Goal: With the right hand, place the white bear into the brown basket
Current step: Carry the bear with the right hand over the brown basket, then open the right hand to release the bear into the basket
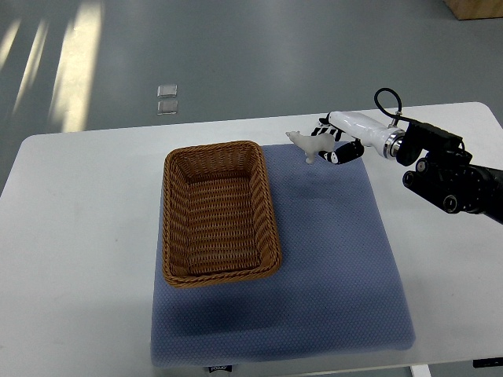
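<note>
My right gripper should release the white bear inside the far end of the brown basket point(207, 172).
A small white bear point(306, 144) is in my right hand point(330, 147), whose white and black fingers are curled around its rear. The bear's head points left and it hangs over the far edge of the blue mat, right of the basket. The brown woven basket point(174, 228) sits on the mat's left part with nothing in it. My right arm comes in from the right edge. The left arm does not show.
A blue mat point(330, 251) covers the middle of the white table point(78, 236). Two small clear squares point(167, 99) lie on the grey floor beyond the table. A cardboard box corner point(475, 8) shows at top right.
</note>
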Motion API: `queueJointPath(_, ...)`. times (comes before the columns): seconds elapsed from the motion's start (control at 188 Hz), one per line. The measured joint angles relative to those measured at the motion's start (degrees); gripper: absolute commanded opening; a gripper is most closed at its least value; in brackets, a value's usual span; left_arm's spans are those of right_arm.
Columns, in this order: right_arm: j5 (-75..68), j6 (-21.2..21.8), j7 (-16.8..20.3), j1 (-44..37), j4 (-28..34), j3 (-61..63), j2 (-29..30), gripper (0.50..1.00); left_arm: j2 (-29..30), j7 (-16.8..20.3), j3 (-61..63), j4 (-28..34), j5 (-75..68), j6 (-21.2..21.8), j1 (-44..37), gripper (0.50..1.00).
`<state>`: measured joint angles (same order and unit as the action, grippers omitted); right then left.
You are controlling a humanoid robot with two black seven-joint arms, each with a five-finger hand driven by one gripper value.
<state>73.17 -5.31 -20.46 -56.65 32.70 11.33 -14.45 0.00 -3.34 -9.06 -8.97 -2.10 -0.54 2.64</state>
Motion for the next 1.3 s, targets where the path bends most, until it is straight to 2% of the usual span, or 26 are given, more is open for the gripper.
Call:
queueJointPath(0.548, 0.03, 0.43, -1.34, -9.22, 14.89, -0.45, 0.91, 0.500, 0.00, 0.00, -0.17, 0.01, 0.10, 0.00, 0.00, 1.000)
queueJointPath(0.873, 1.50, 0.34, -3.69, -9.46, 15.42, -6.24, 7.42, 0.500, 0.00, 0.00, -0.10, 0.01, 0.10, 0.01, 0.00, 1.000)
queueJointPath(1.011, 2.00, 0.13, -3.78, -8.74, 14.92, -8.25, 7.99, 0.500, 0.00, 0.00, -0.15, 0.01, 0.10, 0.02, 0.00, 1.000)
queueJointPath(1.033, 2.02, 0.11, -3.78, -8.66, 14.87, -8.42, 7.99, 0.517, 0.00, 0.00, -0.15, 0.01, 0.10, 0.03, 0.00, 1.000)
queueJointPath(1.097, 2.05, 0.06, -3.79, -8.53, 14.71, -8.68, 7.99, 0.619, 0.00, 0.00, -0.17, 0.01, 0.10, 0.02, 0.00, 1.000)
queueJointPath(1.102, 2.05, 0.06, -3.80, -8.53, 14.69, -8.70, 7.99, 0.639, 0.00, 0.00, -0.17, 0.01, 0.10, 0.02, 0.00, 1.000)
queueJointPath(1.113, 2.05, 0.05, -3.80, -8.52, 14.64, -8.71, 7.98, 0.639, 0.00, 0.00, -0.17, 0.01, 0.10, 0.02, 0.00, 1.000)
queueJointPath(1.129, 2.05, 0.03, -3.80, -8.52, 14.55, -8.72, 7.96, 0.676, 0.00, 0.00, -0.17, 0.01, 0.10, 0.02, 0.00, 1.000)
queueJointPath(1.171, 2.06, -0.01, -3.80, -8.52, 14.22, -8.72, 7.83, 0.729, 0.00, 0.00, -0.17, 0.01, 0.10, 0.02, 0.00, 1.000)
queueJointPath(1.203, 2.06, -0.08, -3.79, -8.52, 13.90, -8.72, 7.71, 0.748, 0.00, 0.00, -0.17, 0.01, 0.10, 0.02, -0.02, 1.000)
queueJointPath(1.299, 2.03, -1.19, -3.75, -8.52, 13.01, -8.72, 7.58, 0.754, 0.00, 0.00, -0.17, -0.15, 0.08, 0.02, -0.04, 1.000)
